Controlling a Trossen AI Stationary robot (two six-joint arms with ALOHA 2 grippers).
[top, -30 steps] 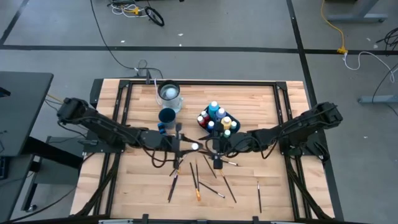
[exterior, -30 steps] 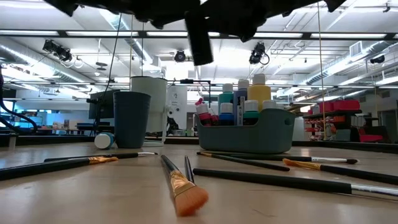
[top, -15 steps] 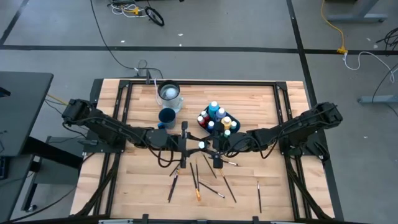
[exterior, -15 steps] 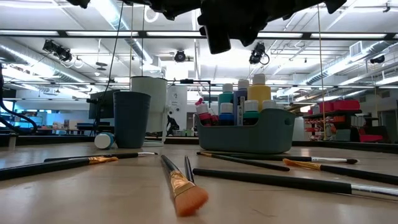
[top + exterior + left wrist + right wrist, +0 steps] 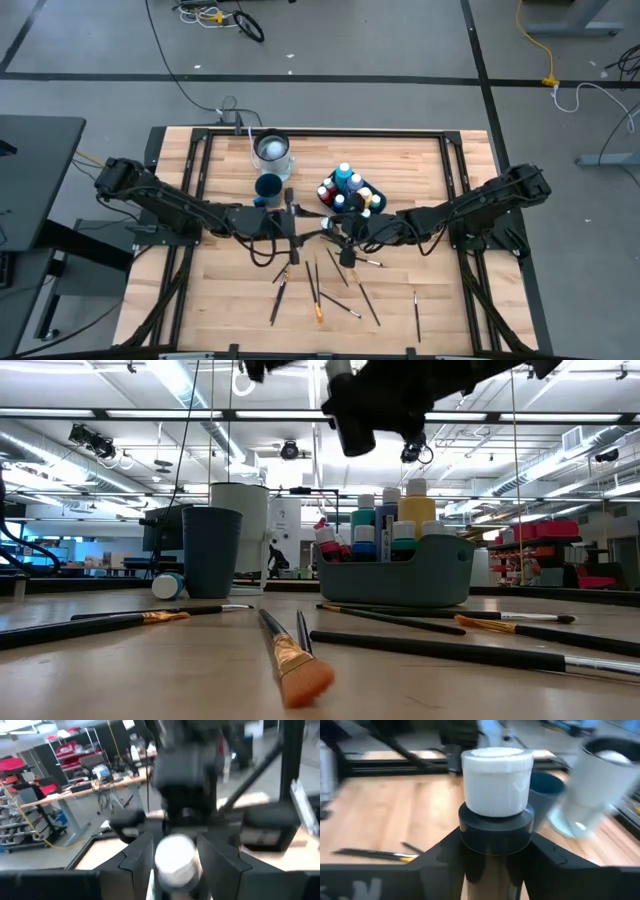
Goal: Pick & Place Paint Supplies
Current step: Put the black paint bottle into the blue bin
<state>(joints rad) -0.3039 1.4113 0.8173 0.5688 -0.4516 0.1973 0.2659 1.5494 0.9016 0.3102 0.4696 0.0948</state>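
Observation:
The white cap faces my left gripper, so it should back off, then take the bottle by its dark body (image 5: 495, 833) once my right gripper turns it upright.
A dark paint bottle (image 5: 495, 845) with a white cap (image 5: 495, 780) is in the air between the two grippers, over the table's middle (image 5: 335, 228). My right gripper (image 5: 495, 855) (image 5: 345, 240) is shut on it. My left gripper (image 5: 175, 870) (image 5: 293, 224) faces it from the left, open. Its fingers stand on either side of the white cap (image 5: 175, 857), and the view is blurred. Other bottles stand in the teal tray (image 5: 372, 190) (image 5: 400, 575). Several brushes (image 5: 315, 285) (image 5: 290, 650) lie flat on the table. My right gripper pinches the bottle's dark body just below the cap (image 5: 495, 827) between its two fingers. It comes roughly level from the table's right, and the bottle stands roughly upright across the fingers. The cap sticks up above the fingers. The bottle is lifted clear of the table.
A dark blue cup (image 5: 268, 187) (image 5: 210, 550) and a white cup (image 5: 272, 150) (image 5: 245, 510) stand toward the far left of the tray. A small bottle (image 5: 167, 585) lies beside the blue cup. Brushes are scattered over the near middle, and bare wood shows at the left and right sides.
The white-capped bottle has shifted toward the table's right, closer to the right gripper. My left gripper rose a little. In the low view the dark hanging bottle has moved right and slightly up.

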